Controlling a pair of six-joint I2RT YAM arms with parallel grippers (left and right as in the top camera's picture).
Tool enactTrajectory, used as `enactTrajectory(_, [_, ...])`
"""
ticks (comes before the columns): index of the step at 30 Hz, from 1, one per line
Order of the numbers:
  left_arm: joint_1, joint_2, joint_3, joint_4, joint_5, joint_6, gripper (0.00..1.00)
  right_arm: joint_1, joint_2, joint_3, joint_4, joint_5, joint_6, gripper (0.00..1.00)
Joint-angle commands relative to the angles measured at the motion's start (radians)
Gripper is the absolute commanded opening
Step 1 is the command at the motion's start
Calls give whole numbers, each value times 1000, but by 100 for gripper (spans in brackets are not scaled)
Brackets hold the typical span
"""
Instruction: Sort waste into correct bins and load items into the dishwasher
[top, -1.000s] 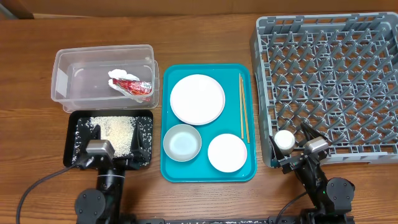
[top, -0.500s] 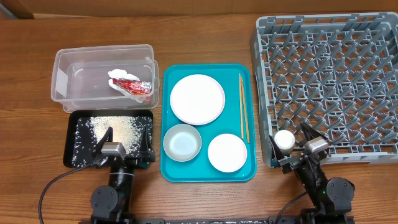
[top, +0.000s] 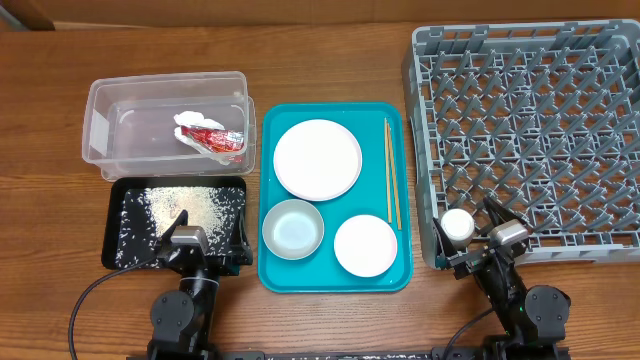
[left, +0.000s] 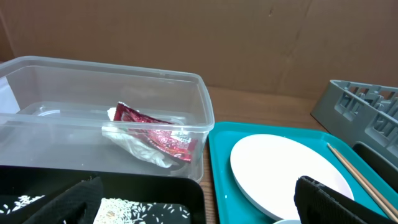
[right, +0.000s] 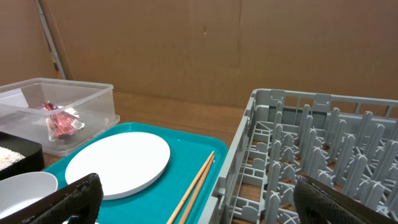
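Observation:
My right gripper should go next to the bowl closer to the grey rack and close on that bowl's rim (top: 388, 228) by the chopsticks.
The red-and-white wrapper (top: 210, 136) with tissue lies in the clear tub (top: 100, 150). It also shows in the left wrist view (left: 158, 137). Loose rice (top: 180, 208) lies in the black tray (top: 115, 250). On the teal tray are a white plate (top: 317, 160), two bowls (top: 293, 229) (top: 365, 245) and chopsticks (top: 392, 185). A small white cup (top: 458, 225) stands at the grey rack's (top: 530, 130) front-left corner. My left gripper (top: 205, 240) is open and empty at the black tray's front edge. My right gripper (top: 480, 238) is open and empty beside the cup.
The teal serving tray (top: 272, 275) sits between the black tray and the rack. The table's front edge is close behind both arms. A cardboard wall stands behind the table (right: 186, 43).
My left gripper has moved down at the black tray. The rice looks scattered across the tray, as before. The right arm has not moved.

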Motion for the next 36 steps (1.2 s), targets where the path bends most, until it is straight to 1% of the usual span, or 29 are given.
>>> enactTrajectory(1, [-3, -4, -3, 2, 11, 1, 100, 3, -10, -10, 7, -1, -3, 100])
enactTrajectory(31, [-3, -4, -3, 2, 11, 1, 100, 3, -10, -10, 8, -2, -3, 100])
enactTrajectory(34, [-3, -4, -3, 2, 11, 1, 100, 5, -10, -10, 11, -47, 51, 100])
enactTrajectory(36, [-3, -4, -3, 2, 11, 1, 100, 5, -10, -10, 51, -88, 109, 100])
